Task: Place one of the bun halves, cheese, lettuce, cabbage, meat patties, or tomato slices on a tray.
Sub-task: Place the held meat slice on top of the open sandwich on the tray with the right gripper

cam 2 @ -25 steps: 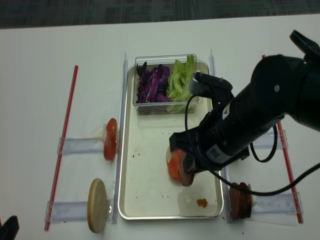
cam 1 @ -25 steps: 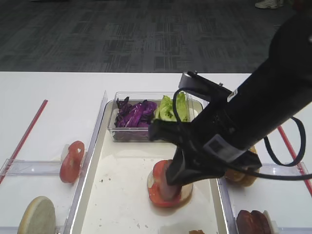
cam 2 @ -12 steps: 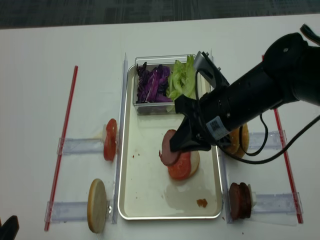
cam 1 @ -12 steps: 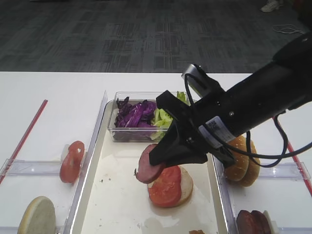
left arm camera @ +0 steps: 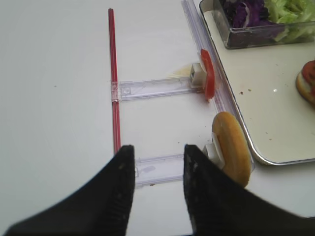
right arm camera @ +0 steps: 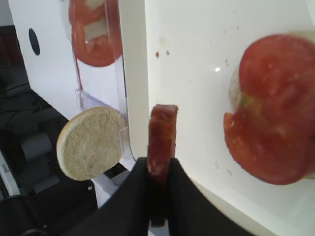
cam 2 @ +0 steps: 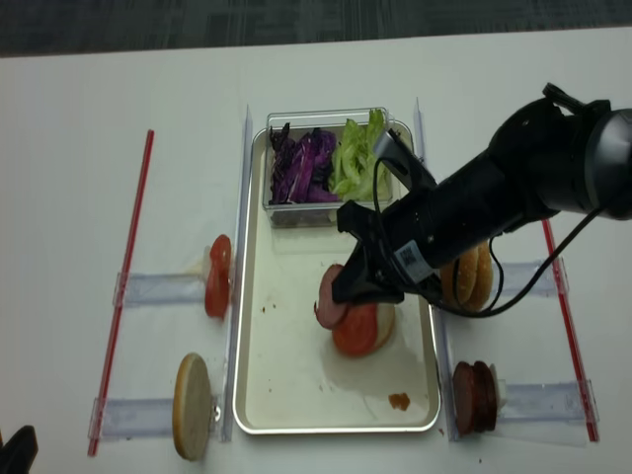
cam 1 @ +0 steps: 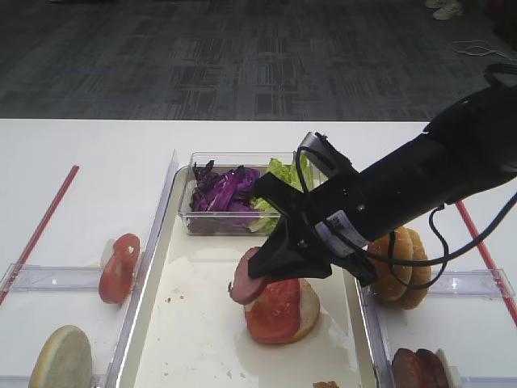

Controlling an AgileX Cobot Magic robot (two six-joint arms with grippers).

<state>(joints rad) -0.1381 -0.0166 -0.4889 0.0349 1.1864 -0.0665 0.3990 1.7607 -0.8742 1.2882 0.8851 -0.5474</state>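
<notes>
The meat patty, held on edge just above the cream tray, will leave my right gripper when I let go of it on the tomato topping the bun half (cam 2: 350, 304) (right arm camera: 258, 98), toward the clear tub.
My right gripper (cam 1: 257, 273) is shut on a reddish-brown meat patty (cam 1: 245, 280), held on edge just above the cream tray (cam 1: 190, 327). The wrist view shows the patty (right arm camera: 162, 137) pinched between the black fingers (right arm camera: 140, 189). Just right of it, a tomato slice (cam 1: 273, 313) lies on a bun half (cam 1: 308, 301) on the tray. My left gripper (left arm camera: 157, 158) stands open and empty over the white table, beside a bun half (left arm camera: 230, 148) standing in a clear rack.
A clear tub at the tray's far end holds purple cabbage (cam 1: 226, 187) and green lettuce (cam 1: 280, 173). The left racks carry tomato slices (cam 1: 119, 267) and a bun half (cam 1: 60, 360). The right racks hold bun halves (cam 1: 401, 267) and meat patties (cam 1: 420, 368). Red straws (cam 2: 133, 267) flank the racks.
A second ago the right gripper was higher over the tomato-topped bun. It has since come down and swung left, with the patty gripped on edge and now showing.
</notes>
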